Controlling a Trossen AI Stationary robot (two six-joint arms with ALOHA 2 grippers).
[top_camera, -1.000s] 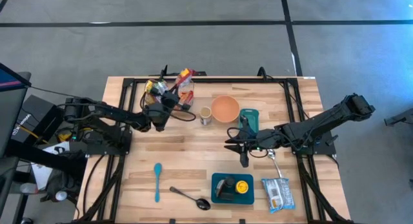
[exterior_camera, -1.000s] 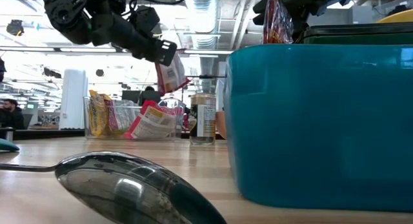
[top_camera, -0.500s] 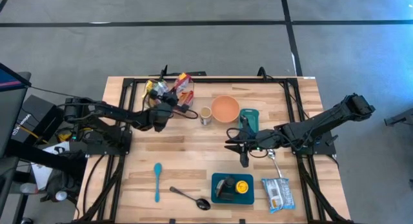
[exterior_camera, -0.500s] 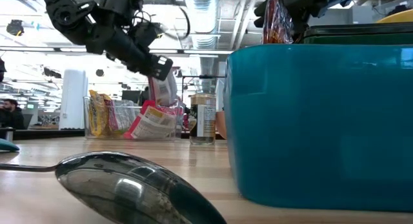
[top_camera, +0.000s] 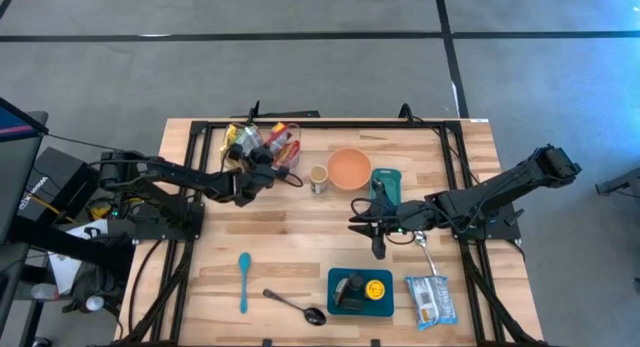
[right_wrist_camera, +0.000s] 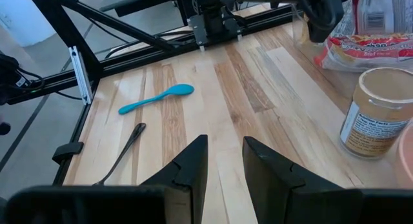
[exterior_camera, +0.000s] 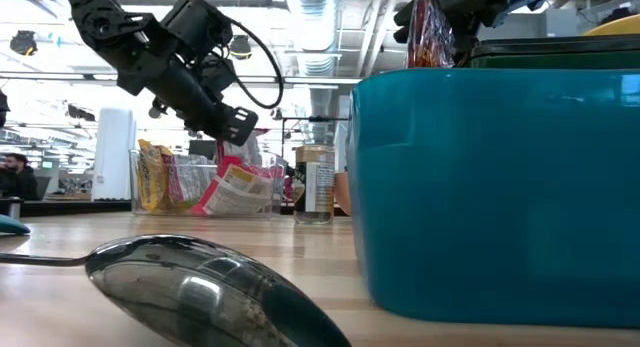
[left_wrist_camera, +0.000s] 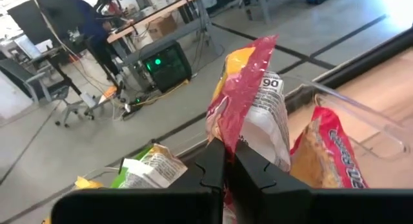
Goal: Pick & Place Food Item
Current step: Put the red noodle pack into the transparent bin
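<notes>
Next, my left gripper lets go of the snack packet in the clear bin [top_camera: 278, 140] [left_wrist_camera: 248, 133], between the green packet and the red packet.
A red, yellow and white snack packet [left_wrist_camera: 248, 101] stands out past my left gripper [left_wrist_camera: 227, 153], which is shut on it over the clear bin [top_camera: 262, 147] at the table's far left. The high view shows the packet [top_camera: 280, 135] over the bin's other packets. In the low view my left gripper [exterior_camera: 237, 125] slants down at the bin [exterior_camera: 200, 187]. My right gripper [right_wrist_camera: 224, 150] hovers open over bare wood at mid-table [top_camera: 357, 225], nothing between its fingers. My left gripper pinches the packet's near edge [left_wrist_camera: 226, 137] between its two fingers. The fingers come from the table's left, slanting slightly down. The packet sticks out beyond the fingertips, crumpled and tilted, above the other packets [left_wrist_camera: 322, 159] in the bin; whether it touches them I cannot tell.
A jar [top_camera: 318, 177], an orange bowl [top_camera: 349, 167] and a teal container [top_camera: 386, 180] stand at the far middle. A teal tray [top_camera: 360, 290] with items, a silver packet [top_camera: 430, 299], a metal spoon [top_camera: 295, 305] and a blue spoon [top_camera: 243, 280] lie near the front edge.
My left gripper has sunk toward the bin and tipped from pointing about level to slanting slightly down, staying shut. The packet, held high above the bin a second ago, has come down with it to just over the other packets.
</notes>
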